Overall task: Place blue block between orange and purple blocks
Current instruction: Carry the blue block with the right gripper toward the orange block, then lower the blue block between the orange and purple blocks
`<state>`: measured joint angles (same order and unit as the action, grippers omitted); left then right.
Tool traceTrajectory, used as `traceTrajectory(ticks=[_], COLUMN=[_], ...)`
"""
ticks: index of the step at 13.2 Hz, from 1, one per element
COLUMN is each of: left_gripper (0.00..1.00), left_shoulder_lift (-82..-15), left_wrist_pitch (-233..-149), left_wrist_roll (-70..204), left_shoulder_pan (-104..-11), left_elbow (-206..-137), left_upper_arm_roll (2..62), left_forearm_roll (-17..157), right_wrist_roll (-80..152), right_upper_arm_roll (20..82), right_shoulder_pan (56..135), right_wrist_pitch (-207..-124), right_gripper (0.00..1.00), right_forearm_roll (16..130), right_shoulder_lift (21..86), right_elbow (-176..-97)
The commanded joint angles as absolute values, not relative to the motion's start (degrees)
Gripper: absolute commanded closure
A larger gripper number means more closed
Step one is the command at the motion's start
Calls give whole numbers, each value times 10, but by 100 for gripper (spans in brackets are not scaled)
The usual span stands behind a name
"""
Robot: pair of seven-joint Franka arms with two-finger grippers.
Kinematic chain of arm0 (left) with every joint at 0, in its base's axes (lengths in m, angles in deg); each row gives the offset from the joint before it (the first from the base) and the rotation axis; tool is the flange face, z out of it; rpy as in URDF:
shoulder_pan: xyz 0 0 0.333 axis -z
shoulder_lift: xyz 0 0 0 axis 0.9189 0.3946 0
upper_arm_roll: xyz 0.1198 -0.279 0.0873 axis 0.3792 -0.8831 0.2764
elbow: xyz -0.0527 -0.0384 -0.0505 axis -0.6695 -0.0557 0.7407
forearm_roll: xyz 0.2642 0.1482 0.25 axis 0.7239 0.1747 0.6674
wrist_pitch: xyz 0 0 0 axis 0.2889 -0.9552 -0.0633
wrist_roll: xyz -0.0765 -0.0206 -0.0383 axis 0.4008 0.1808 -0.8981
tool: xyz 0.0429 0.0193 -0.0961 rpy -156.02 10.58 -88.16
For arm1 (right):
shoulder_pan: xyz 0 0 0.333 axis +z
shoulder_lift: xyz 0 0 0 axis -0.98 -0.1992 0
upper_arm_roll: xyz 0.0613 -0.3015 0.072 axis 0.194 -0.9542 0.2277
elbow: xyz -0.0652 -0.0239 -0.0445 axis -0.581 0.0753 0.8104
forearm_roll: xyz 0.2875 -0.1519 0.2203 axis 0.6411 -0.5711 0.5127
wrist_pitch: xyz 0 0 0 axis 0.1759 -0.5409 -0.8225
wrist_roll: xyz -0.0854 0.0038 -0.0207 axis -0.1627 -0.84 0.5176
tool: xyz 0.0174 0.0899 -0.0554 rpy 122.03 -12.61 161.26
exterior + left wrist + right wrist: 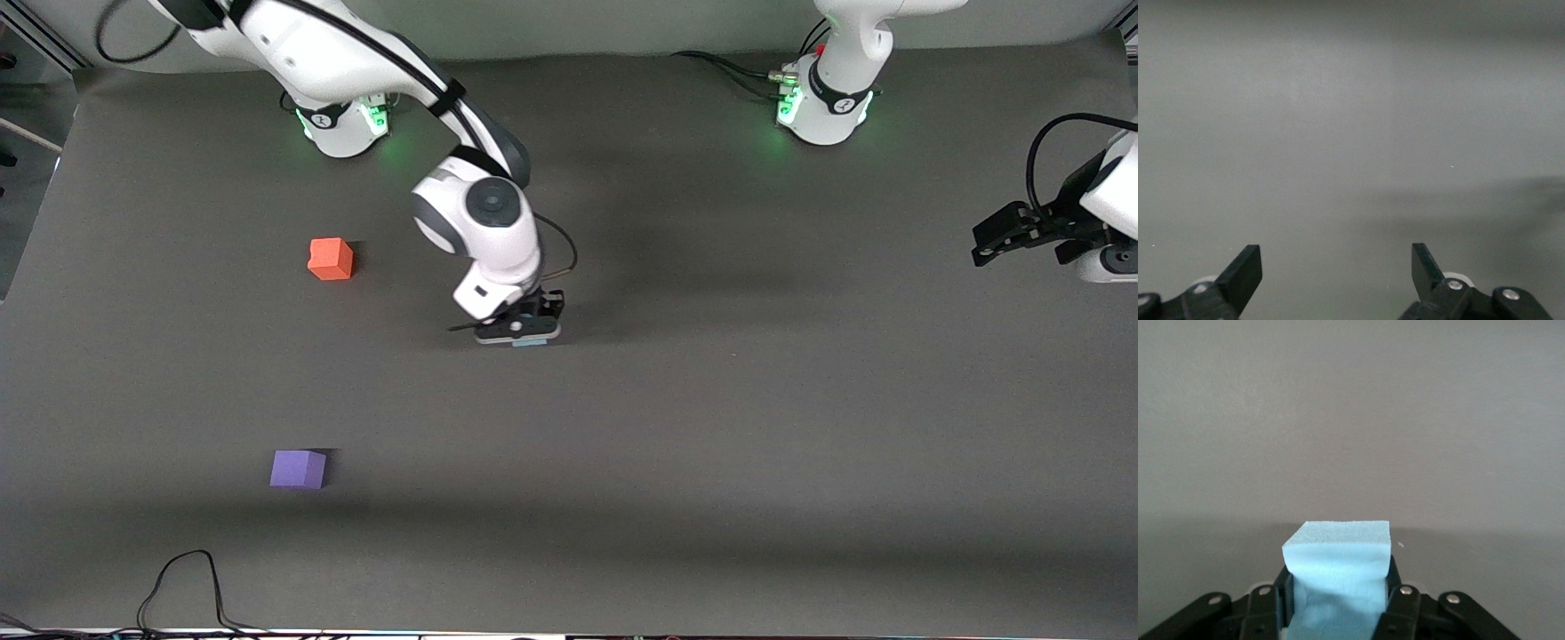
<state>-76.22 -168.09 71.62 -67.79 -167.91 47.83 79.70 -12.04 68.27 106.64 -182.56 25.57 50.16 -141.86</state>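
Next, my right gripper sets the blue block down between the purple block and the orange block [317, 351], nearer to the orange block. The blue block is now at the table's middle.
My right gripper [531, 336] is down at the table's middle, shut on the blue block [532, 342], of which only a thin light-blue edge shows under the hand in the front view. In the right wrist view the blue block [1337, 577] sits squeezed between the two black fingers [1395, 597]. The orange block [330, 259] lies toward the right arm's end, farther from the front camera. The purple block [298, 468] lies nearer to the front camera, roughly in line with it. My left gripper [987, 242] waits at the left arm's end, open and empty [1337, 267].
A dark grey mat [711, 400] covers the table. A black cable [191, 587] loops onto the mat's edge nearest the front camera. The two arm bases [342, 120] [822, 102] stand along the table's edge farthest from the front camera.
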Motion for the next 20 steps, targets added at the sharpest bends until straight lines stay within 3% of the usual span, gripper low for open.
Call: traceTrajectory(ticks=[1,4,7,11,13,18,20], left_gripper=[0,0,0,0,0,0,0], left_shoulder_lift=[-774,-773,-771,-771,-770,-770,-770], left_wrist_pitch=[-1677,-1677,-1677,-1677,-1677,-1676,-1676], left_wrist_roll=[720,721,722,722,722,722,722], left_shoulder_pan=[-667,-667,-665,-666,-666,-666,-666], left_elbow=[-1690,-1690,-1691,-1690,-1690,-1690,-1690], left_upper_arm_roll=[487,487,487,487,487,487,487], left_forearm_roll=[806,799,798,798,798,798,798], right_wrist_roll=[15,118,171,240,266,319,400], right_upper_arm_roll=[608,494,405,350,334,335,334], right_shoulder_pan=[1064,1064,1064,1062,1058,1054,1054], right_wrist_pitch=[-1766,-1748,-1767,-1966,-2036,-2065,-2065], right_gripper=[64,63,63,63,63,59,52], right_forearm_roll=[361,368,368,368,373,455,524], right_shoulder_lift=[617,707,731,684,632,595,591], right_elbow=[-1468,-1546,-1615,-1726,-1734,-1731,-1729])
